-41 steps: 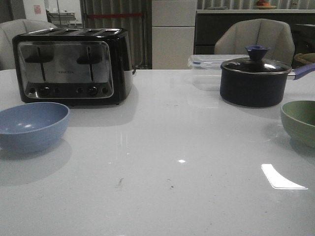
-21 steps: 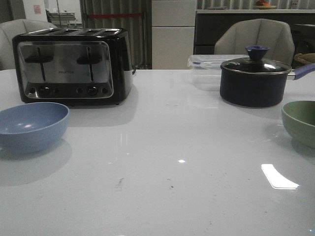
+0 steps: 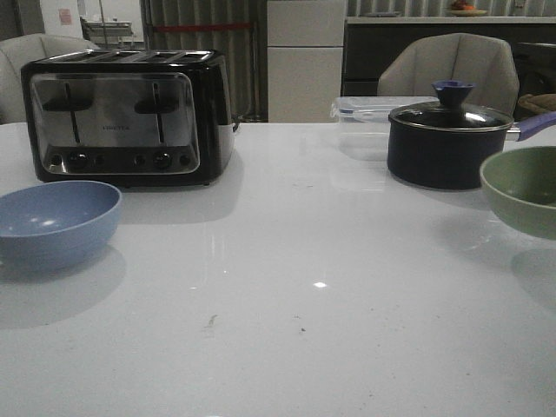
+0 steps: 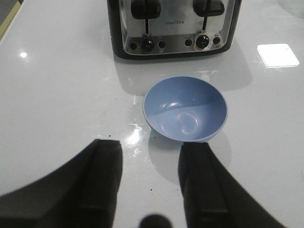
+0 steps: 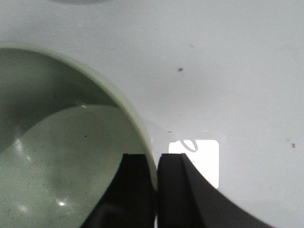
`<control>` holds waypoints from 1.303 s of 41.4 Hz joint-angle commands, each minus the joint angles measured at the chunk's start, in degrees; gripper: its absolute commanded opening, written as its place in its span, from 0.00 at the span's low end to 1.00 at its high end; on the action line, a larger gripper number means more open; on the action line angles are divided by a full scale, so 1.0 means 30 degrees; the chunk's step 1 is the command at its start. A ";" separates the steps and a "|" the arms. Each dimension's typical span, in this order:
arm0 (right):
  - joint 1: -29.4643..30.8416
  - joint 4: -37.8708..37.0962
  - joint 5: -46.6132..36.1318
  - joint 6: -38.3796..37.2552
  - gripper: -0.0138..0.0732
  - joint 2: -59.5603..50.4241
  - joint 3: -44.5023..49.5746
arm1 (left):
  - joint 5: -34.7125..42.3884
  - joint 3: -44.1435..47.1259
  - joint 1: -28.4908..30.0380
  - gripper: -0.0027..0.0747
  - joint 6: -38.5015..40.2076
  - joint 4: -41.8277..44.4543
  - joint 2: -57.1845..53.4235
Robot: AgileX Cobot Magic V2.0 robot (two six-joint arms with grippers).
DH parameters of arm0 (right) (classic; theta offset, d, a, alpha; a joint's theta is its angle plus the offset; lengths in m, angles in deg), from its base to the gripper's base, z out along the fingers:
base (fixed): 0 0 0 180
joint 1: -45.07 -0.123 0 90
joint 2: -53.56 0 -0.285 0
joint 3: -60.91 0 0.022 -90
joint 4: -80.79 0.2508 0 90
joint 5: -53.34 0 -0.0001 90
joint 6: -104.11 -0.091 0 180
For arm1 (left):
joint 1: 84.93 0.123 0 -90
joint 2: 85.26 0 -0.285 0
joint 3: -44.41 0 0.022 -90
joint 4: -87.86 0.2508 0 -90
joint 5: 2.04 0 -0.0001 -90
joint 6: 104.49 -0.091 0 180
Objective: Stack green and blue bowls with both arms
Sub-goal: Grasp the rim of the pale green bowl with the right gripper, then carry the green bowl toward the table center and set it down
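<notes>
The robot's right gripper should release the green bowl on the bare middle of the white table [image 3: 294,273], next to the blue bowl.
The blue bowl [image 3: 54,222] sits on the white table at the left, in front of the toaster. In the left wrist view the blue bowl [image 4: 185,109] lies just beyond my left gripper [image 4: 149,152], which is open and empty above the table. The green bowl [image 3: 524,188] is at the right edge of the front view, lifted and tilted, with its shadow on the table below. In the right wrist view my right gripper [image 5: 156,164] is shut on the green bowl's rim [image 5: 71,156], one finger inside and one outside. Neither arm shows in the front view.
A black and steel toaster [image 3: 130,117] stands at the back left. A dark lidded pot with a blue knob [image 3: 447,139] stands at the back right, just behind the green bowl, with a clear plastic box [image 3: 365,113] beside it. Chairs stand behind the table.
The green bowl has risen off the table and moved a little left, and now tilts. The blue bowl has not moved.
</notes>
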 commanded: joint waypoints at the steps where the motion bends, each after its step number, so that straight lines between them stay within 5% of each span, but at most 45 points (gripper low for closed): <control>1: -0.1032 0.1503 0.0007 0.0895 0.22 -0.1875 -0.0538 | 0.1419 -0.0629 -0.0138 0.49 0.0176 -0.0127 0.0109; 22: -0.9975 0.2456 -0.0541 -0.0064 0.23 0.0004 -0.0502 | 0.1419 -0.0629 -0.0138 0.48 0.0176 -0.0127 0.0109; 37: -1.1231 0.2391 -0.1477 -0.0659 0.24 0.1847 -0.0541 | 0.1419 -0.0629 -0.0138 0.48 0.0176 -0.0127 0.0109; 42: -1.1231 0.2367 -0.1477 -0.0659 0.38 0.1829 -0.0541 | 0.1419 -0.0629 -0.0138 0.48 0.0176 -0.0127 0.0109; 49: -1.1231 0.2309 -0.1669 -0.0493 0.74 0.1501 -0.0541 | 0.1419 -0.0629 -0.0138 0.48 0.0176 -0.0127 0.0109; 54: -1.1231 0.2309 -0.1981 -0.0074 0.75 0.0565 -0.0496 | 0.1419 -0.0629 -0.0138 0.48 0.0176 -0.0127 0.0109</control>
